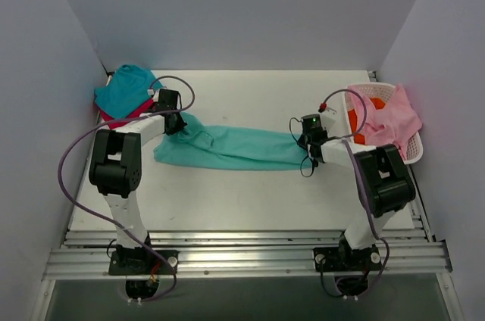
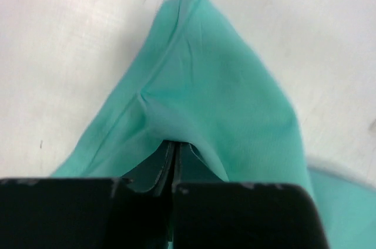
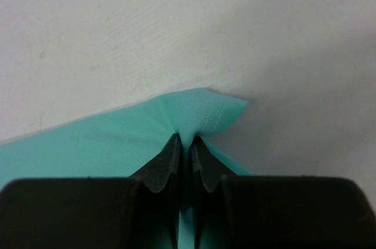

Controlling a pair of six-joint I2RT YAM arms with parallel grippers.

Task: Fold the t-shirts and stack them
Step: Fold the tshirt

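The mint-green t-shirt lies crosswise with the robot's left gripper pinching its bunched end, so that gripper should open and take the t-shirt's near corner (image 1: 159, 154) to turn the t-shirt lengthwise.
A light mint-green t-shirt (image 1: 235, 147) is stretched in a long band across the table between both arms. My left gripper (image 1: 176, 126) is shut on its left end; the left wrist view shows the cloth (image 2: 205, 90) pinched and tented over the closed fingers. My right gripper (image 1: 309, 148) is shut on its right end; the right wrist view shows a hemmed corner (image 3: 200, 111) clamped between the fingertips. A darker teal t-shirt (image 1: 125, 88) lies folded at the far left corner on top of a magenta-red one (image 1: 129, 113).
A white lattice basket (image 1: 405, 147) stands at the far right with a pink garment (image 1: 390, 115) draped over it and something orange (image 1: 355, 120) inside. Grey walls close in on left, back and right. An aluminium rail (image 1: 242, 249) runs along the near edge.
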